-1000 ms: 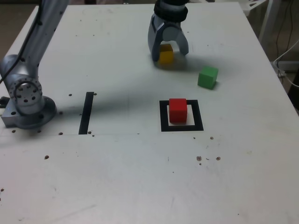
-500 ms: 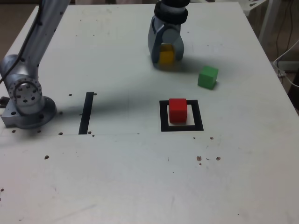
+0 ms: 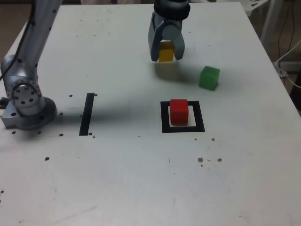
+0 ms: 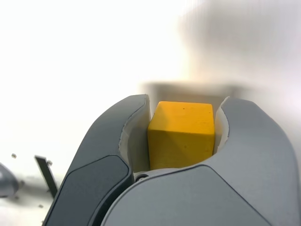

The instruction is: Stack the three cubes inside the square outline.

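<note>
Next, my gripper releases the yellow cube on top of the red cube (image 3: 179, 102) inside the black square outline.
My gripper (image 3: 166, 57) is shut on the yellow cube (image 3: 165, 53) at the back of the table and holds it just above the surface, its shadow lying below. The wrist view shows the yellow cube (image 4: 182, 134) pinched between both grey fingers (image 4: 127, 136). The red cube (image 3: 178, 111) sits inside the black square outline (image 3: 164, 123) in the middle. Alone on the table, the green cube (image 3: 209, 77) lies toward the exterior view's right of the gripper.
A straight black strip mark (image 3: 87, 113) lies on the white table toward the exterior view's left. The arm's grey base (image 3: 26, 101) stands at the left edge. Small dark specks dot the table's front half.
The jaws have closed on the yellow cube, and the gripper has lifted it slightly off the table.
</note>
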